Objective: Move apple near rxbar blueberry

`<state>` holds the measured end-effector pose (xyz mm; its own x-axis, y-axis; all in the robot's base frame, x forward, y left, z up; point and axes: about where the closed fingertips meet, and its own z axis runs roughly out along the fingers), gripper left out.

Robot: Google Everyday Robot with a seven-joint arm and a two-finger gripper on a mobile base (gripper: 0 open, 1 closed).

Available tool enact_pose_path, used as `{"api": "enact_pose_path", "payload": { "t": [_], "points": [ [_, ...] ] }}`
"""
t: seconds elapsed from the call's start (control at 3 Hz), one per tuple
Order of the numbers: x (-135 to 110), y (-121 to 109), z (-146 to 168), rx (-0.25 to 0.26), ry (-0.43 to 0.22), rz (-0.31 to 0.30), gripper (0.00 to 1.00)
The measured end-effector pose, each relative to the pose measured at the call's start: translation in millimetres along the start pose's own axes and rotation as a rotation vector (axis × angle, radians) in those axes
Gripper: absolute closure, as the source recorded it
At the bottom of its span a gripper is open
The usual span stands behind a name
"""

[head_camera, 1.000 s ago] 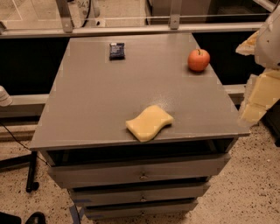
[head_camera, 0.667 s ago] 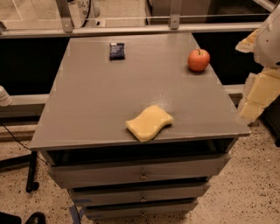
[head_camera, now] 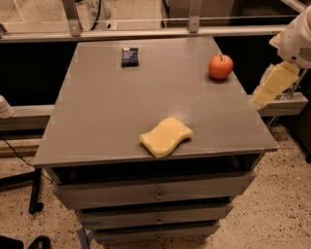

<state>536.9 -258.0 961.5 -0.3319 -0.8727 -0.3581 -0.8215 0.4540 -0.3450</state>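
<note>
The robot's gripper needs to next move to the apple near the edge of the table and grasp the apple's sides (head_camera: 222,67), because the apple belongs near the rxbar blueberry.
The apple (head_camera: 220,66), small, round and red-orange with a short dark stem, sits near the far right edge of the grey table top (head_camera: 112,112). The rxbar blueberry (head_camera: 129,56), a flat dark navy wrapped bar, lies at the far side, left of centre. The two are well apart. My gripper (head_camera: 272,86), pale yellow on a white arm, hangs off the table's right edge, to the right of the apple and a little nearer than it. It touches nothing.
A wavy yellow sponge (head_camera: 165,136) lies near the table's front edge. The table is a cabinet with drawers (head_camera: 155,190) below. A rail with posts (head_camera: 194,14) runs behind it. A ledge (head_camera: 286,102) stands at the right, under the gripper.
My gripper has moved left, closer to the apple. The apple, the bar and the sponge have not moved.
</note>
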Motion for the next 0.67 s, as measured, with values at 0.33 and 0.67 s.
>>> {"api": "enact_pose_path", "payload": {
  "t": [0.33,0.67],
  "points": [
    [-2,-57,37,0.042,-0.07,0.142,0.0],
    [-7,-98,71,0.058,-0.17,0.248,0.0]
  ]
}}
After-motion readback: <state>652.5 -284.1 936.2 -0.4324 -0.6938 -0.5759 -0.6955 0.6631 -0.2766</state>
